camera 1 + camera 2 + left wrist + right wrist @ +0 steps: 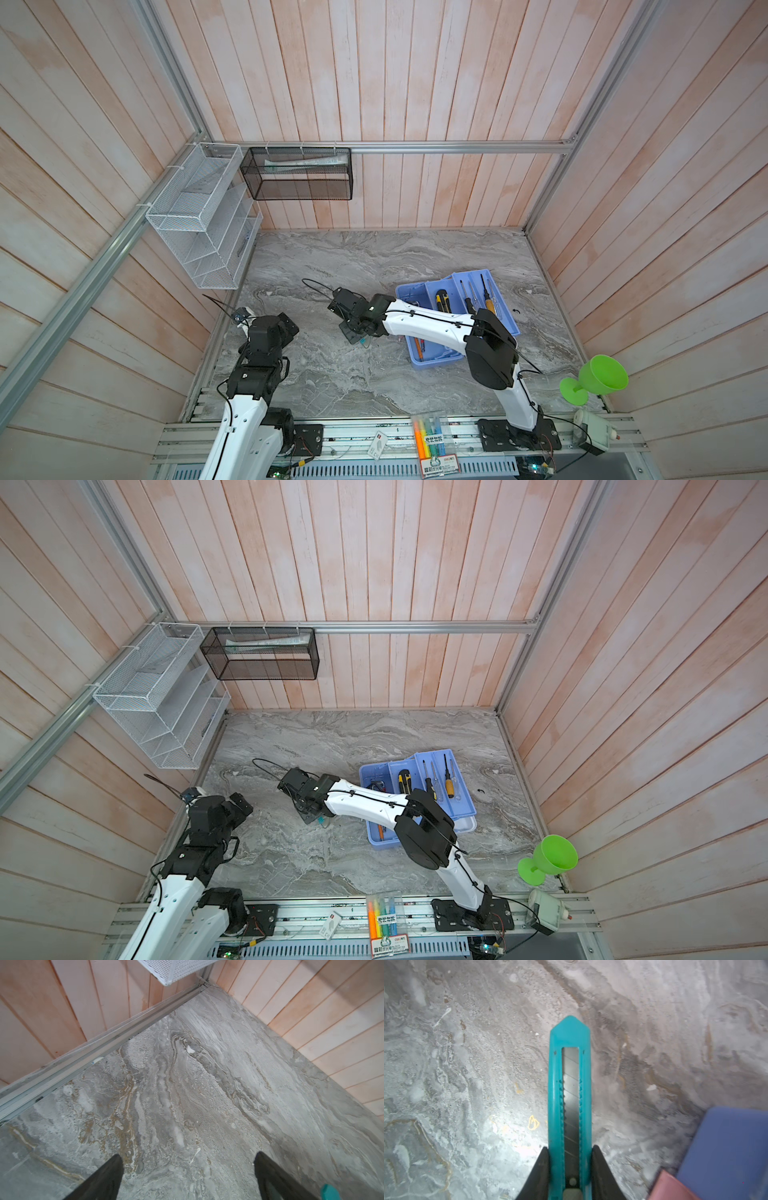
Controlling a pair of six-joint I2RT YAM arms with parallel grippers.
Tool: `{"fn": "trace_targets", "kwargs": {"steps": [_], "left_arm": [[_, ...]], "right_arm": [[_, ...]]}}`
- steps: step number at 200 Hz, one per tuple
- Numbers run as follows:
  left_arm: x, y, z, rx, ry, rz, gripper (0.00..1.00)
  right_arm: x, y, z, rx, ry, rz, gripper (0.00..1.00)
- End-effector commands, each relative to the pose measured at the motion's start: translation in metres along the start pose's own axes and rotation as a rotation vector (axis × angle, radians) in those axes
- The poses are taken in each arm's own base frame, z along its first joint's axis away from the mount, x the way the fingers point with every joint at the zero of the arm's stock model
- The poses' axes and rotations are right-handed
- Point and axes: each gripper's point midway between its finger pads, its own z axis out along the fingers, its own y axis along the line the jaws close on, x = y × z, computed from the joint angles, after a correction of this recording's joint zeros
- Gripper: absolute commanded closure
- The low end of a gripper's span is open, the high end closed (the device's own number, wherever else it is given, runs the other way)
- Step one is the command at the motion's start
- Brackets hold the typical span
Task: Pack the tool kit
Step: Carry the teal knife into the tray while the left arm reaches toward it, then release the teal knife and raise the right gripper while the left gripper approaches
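The teal utility knife will go down in the tray (458, 317) from my right gripper, between the yellow-black knife and the thin screwdrivers.
The tool kit's light blue inner tray (500, 320) sits askew on its light blue base (434, 360) at the right middle of the table in both top views. In the tray lie a yellow-black knife (442, 300), thin screwdrivers (468, 296) and an orange-handled screwdriver (490, 304). My right gripper (570, 1149) is shut on a teal utility knife (570, 1043) just above the marble, left of the base (726, 1147). A pink part (668, 1186) shows beside that base. My left gripper (188, 1157) is open and holds nothing, over bare marble by the left wall.
A clear pack of coloured highlighters (430, 436) lies on the front rail. A green goblet (598, 380) stands at the front right. A white wire rack (199, 216) and a black mesh basket (299, 172) hang on the walls. The left arm (266, 332) stays near the left wall.
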Motion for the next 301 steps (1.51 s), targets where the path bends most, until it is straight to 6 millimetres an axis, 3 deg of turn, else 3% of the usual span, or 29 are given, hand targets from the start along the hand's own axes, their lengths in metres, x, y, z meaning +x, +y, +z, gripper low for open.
{"fn": "trace_targets", "kwargs": {"steps": [1, 26, 60, 87, 121, 164, 220, 263, 301], "left_arm": [[0.006, -0.021, 0.004, 0.120, 0.022, 0.035, 0.00], [0.014, -0.043, 0.005, 0.248, 0.056, 0.066, 0.00], [0.027, -0.060, 0.006, 0.329, 0.121, 0.087, 0.00], [0.041, -0.088, -0.002, 0.425, 0.150, 0.128, 0.00], [0.077, -0.124, -0.010, 0.517, 0.222, 0.198, 0.00], [0.117, -0.155, -0.016, 0.579, 0.297, 0.257, 0.00], [0.155, -0.201, -0.030, 0.654, 0.362, 0.325, 0.00], [0.176, -0.221, -0.037, 0.698, 0.409, 0.329, 0.00], [0.177, -0.243, -0.047, 0.772, 0.428, 0.296, 0.00]], "right_arm": [[-0.017, -0.043, -0.026, 0.028, -0.068, 0.104, 0.91], [-0.014, -0.091, -0.051, 0.099, -0.112, 0.185, 0.91], [0.010, -0.144, -0.067, 0.189, -0.080, 0.241, 0.92], [0.030, -0.178, -0.079, 0.227, -0.078, 0.300, 0.92], [0.062, -0.213, -0.087, 0.284, -0.055, 0.359, 0.92], [0.101, -0.236, -0.084, 0.327, 0.010, 0.395, 0.92], [0.114, -0.257, -0.085, 0.426, 0.061, 0.394, 0.88], [0.121, -0.261, -0.081, 0.454, 0.123, 0.376, 0.67], [0.107, -0.258, -0.092, 0.423, 0.073, 0.396, 0.55]]}}
